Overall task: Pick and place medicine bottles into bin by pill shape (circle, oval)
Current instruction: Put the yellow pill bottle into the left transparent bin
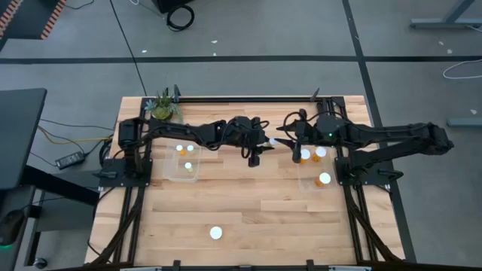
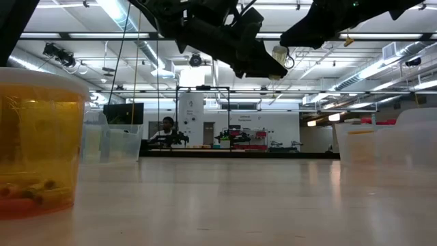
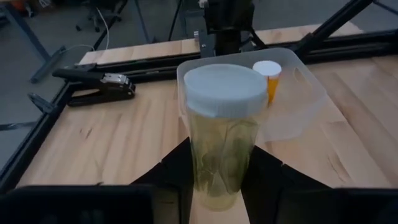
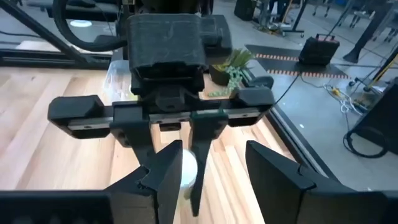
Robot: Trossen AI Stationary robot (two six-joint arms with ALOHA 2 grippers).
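Observation:
The left gripper's fingers cover the body of the bottle, so the robot's right gripper should grab the bottle by its white cap [image 3: 226, 90] and stand it down before the bottle gets sorted.
My left gripper [image 1: 263, 144] is above the table's middle, shut on a medicine bottle [image 3: 221, 134] with a white cap and a pale yellow see-through body. My right gripper [image 4: 211, 165] faces it from the right, open. Its fingers stand close by the bottle's cap [image 4: 186, 172]; I cannot tell whether they touch it. Three capped bottles [image 1: 182, 149] lie in the clear left bin [image 1: 197, 175]. Three bottles [image 1: 321, 153] lie in the clear right bin [image 1: 303, 179]. One bottle [image 1: 216, 232] stands alone on its base near the table's near edge and looms large in the low view [image 2: 34, 143]. My left gripper pinches the bottle's body [image 3: 217, 186] between its two fingers [image 3: 174, 171]. The fingers come level from the table's left and lie along the bottle. The capped end [image 3: 224, 90] sticks out past the fingertips toward my right gripper. The bottle is lifted clear of the table [image 2: 279, 55].
A green potted plant [image 1: 163, 108] stands at the table's far left corner. Black frame rails [image 1: 248, 98] run along the far edge and down both sides. Bare wood [image 1: 248, 203] lies between the two bins.

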